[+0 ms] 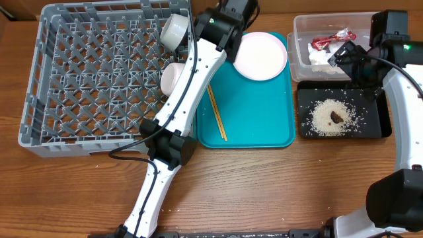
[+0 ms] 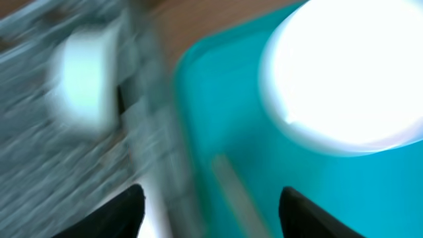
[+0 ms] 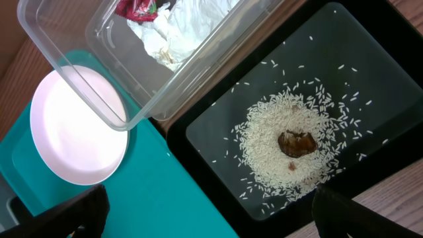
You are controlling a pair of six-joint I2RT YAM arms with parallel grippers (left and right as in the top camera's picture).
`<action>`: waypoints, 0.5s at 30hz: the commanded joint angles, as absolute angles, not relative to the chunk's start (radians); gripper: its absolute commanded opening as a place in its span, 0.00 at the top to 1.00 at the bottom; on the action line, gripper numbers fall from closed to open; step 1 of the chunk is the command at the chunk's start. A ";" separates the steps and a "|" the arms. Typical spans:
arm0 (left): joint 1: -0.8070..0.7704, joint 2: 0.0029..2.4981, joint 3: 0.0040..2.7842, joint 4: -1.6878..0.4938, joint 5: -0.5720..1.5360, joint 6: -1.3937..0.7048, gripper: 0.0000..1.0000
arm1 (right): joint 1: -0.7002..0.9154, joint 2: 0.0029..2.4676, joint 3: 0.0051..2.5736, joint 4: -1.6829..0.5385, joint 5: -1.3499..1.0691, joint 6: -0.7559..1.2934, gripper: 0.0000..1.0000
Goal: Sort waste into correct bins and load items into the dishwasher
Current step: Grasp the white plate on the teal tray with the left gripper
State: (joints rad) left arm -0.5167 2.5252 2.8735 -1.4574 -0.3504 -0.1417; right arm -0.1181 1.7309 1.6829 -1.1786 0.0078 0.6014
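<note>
I move my left gripper to the pink-white plate next and close it on the plate's edge (image 1: 236,67) (image 2: 280,120) facing the grey dish rack.
The grey dish rack (image 1: 99,79) stands at the left with a white cup (image 1: 175,31) and a white bowl (image 1: 173,78) at its right side. The pink-white plate (image 1: 261,56) and wooden chopsticks (image 1: 217,112) lie on the teal tray (image 1: 264,125). The clear tub (image 1: 301,46) holds the red wrapper (image 1: 324,43) and white napkin (image 1: 320,58). The black tray (image 1: 377,129) holds rice (image 1: 327,119) and a brown lump (image 1: 337,117). My left gripper (image 2: 211,218) is open and empty above the teal tray's left edge; its view is blurred. My right gripper (image 3: 211,218) is open and empty above the black tray's back edge (image 3: 198,119).
My left arm (image 1: 192,86) stretches from the table's front across the rack's right edge. My right arm (image 1: 403,79) stands along the right side beside the black tray. Bare wooden table (image 1: 277,192) lies in front of the trays.
</note>
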 commanded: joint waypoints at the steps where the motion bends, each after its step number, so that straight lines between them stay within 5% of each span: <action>1: -0.515 2.531 2.875 -1.294 0.017 -0.158 0.44 | -0.120 1.728 1.688 -1.177 0.025 0.599 0.00; 5: -0.516 2.563 2.791 -1.192 -0.102 -0.380 0.43 | -0.120 1.728 1.688 -1.177 0.025 0.599 0.00; 15: -0.520 2.635 2.588 -1.029 -0.104 -0.498 0.54 | -0.120 1.728 1.688 -1.177 0.025 0.599 0.00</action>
